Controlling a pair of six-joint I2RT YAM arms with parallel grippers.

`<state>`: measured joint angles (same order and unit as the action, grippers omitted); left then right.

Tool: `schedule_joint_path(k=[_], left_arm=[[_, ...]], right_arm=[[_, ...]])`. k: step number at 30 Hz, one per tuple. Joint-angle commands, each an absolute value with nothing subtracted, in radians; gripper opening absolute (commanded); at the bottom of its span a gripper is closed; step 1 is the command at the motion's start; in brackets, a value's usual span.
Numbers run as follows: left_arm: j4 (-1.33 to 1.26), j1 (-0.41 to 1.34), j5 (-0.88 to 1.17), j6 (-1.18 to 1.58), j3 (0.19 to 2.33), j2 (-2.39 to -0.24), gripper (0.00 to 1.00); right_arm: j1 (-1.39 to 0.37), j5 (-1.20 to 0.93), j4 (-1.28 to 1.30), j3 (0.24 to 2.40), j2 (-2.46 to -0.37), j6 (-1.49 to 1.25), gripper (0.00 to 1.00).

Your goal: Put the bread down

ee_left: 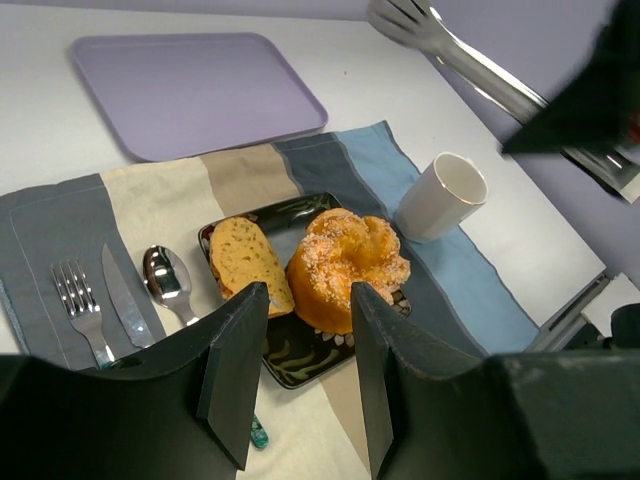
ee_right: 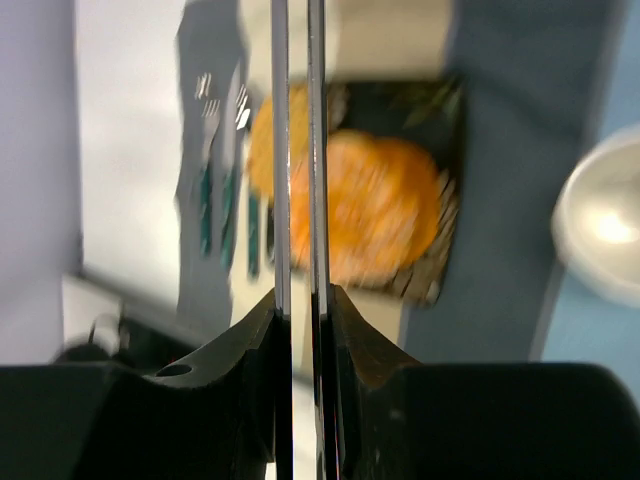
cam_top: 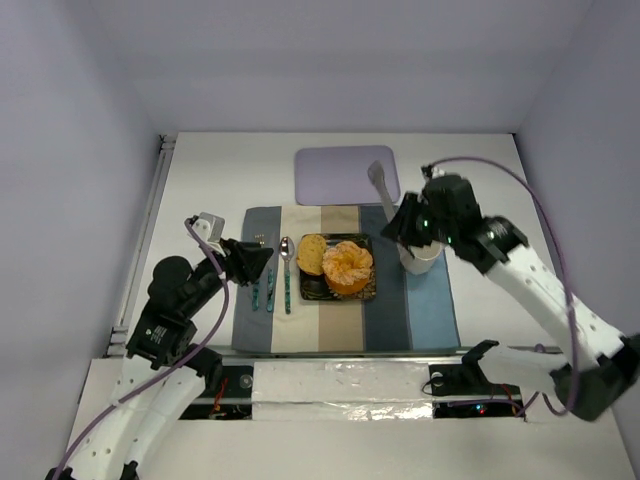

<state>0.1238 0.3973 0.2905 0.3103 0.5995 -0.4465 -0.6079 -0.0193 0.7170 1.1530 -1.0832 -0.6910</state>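
Next, I let go of the metal tongs with my right gripper on the white table (cam_top: 467,197) next to the far blue corner of the placemat.
The bread (cam_top: 311,253) lies on the left part of a black plate (cam_top: 365,240), touching a larger sugar-topped pastry (cam_top: 347,267). In the left wrist view the bread (ee_left: 248,262) sits just beyond my left gripper (ee_left: 305,300), which is open and empty above the fork and knife, left of the plate (ee_left: 300,355). My right gripper (cam_top: 405,222) is raised right of the plate and shut on metal tongs (cam_top: 381,185), which hold nothing. In the blurred right wrist view the tongs (ee_right: 280,150) cross in front of the bread (ee_right: 258,150) and pastry (ee_right: 385,205).
A striped placemat (cam_top: 430,310) bears the plate, a fork (ee_left: 78,305), knife (ee_left: 125,305), spoon (ee_left: 165,280) and white cup (cam_top: 420,262). A lilac tray (cam_top: 340,170) lies behind the mat.
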Motion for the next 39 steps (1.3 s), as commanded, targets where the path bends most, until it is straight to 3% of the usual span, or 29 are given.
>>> schedule_joint_path(k=[1, 5, 12, 19, 28, 31, 34, 37, 39], left_arm=[[0.078, 0.394, 0.313, 0.296, 0.595, -0.419, 0.36], [0.078, 0.394, 0.313, 0.295, 0.595, -0.379, 0.36], [0.078, 0.394, 0.318, 0.295, 0.594, -0.318, 0.36], [0.072, 0.394, 0.336, 0.291, 0.594, -0.293, 0.36], [0.072, 0.394, 0.337, 0.293, 0.592, -0.291, 0.36], [0.072, 0.394, 0.336, 0.291, 0.594, -0.295, 0.36], [0.071, 0.394, 0.339, 0.293, 0.592, -0.302, 0.36], [0.071, 0.394, 0.339, 0.293, 0.592, -0.31, 0.36], [0.074, 0.394, 0.33, 0.293, 0.594, -0.311, 0.36]], right_arm=[[-0.436, 0.009, 0.605, 1.285, -1.221, -0.56, 0.23], [-0.243, -0.026, 0.594, 1.422, -1.484, -0.525, 0.22], [0.021, -0.006, 0.646, 1.611, -1.755, -0.517, 0.22], [0.072, 0.178, 0.657, 1.626, -1.893, -0.341, 0.23], [0.072, 0.258, 0.535, 1.496, -1.945, -0.166, 0.26], [0.072, 0.32, 0.526, 1.482, -1.973, -0.16, 0.32], [0.072, 0.33, 0.509, 1.473, -1.994, -0.166, 0.46], [0.072, 0.34, 0.503, 1.468, -2.017, -0.163, 0.51], [0.072, 0.35, 0.512, 1.477, -2.028, -0.169, 0.6]])
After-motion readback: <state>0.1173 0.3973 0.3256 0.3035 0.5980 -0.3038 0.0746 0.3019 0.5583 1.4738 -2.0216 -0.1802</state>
